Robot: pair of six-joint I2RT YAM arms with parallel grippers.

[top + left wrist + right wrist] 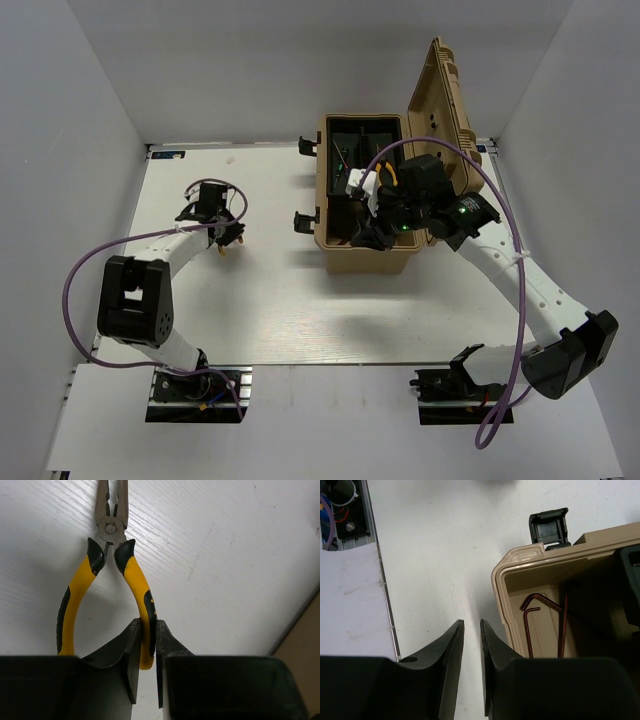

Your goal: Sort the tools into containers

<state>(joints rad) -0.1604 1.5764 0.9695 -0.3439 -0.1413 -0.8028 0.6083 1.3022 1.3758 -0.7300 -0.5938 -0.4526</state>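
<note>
Next, I open my left gripper, now holding the pliers near the handle's end, far from the pivot, and grip the handle nearer the pivot [135,580] before lifting.
Yellow-handled pliers [111,529] are held just above the white table, steel nose pointing away from me. My left gripper [148,623] is shut on the end of their right handle; in the top view it [225,232] is at the table's left, over the pliers [222,246]. The tan toolbox [370,262] stands open at the middle right, lid [440,100] raised. Something yellow [386,176], like a second pliers, shows inside it. My right gripper [471,625] hovers by the box's front left corner [502,580], jaws almost together and empty. Three dark hex keys [527,625] lie inside.
Black latches [303,221] stick out of the toolbox's left side, one also in the right wrist view [550,527]. The right arm [500,250] reaches over the box. An arm base rail [350,525] sits at the table's near edge. The toolbox's side [300,615] lies to the right of the pliers.
</note>
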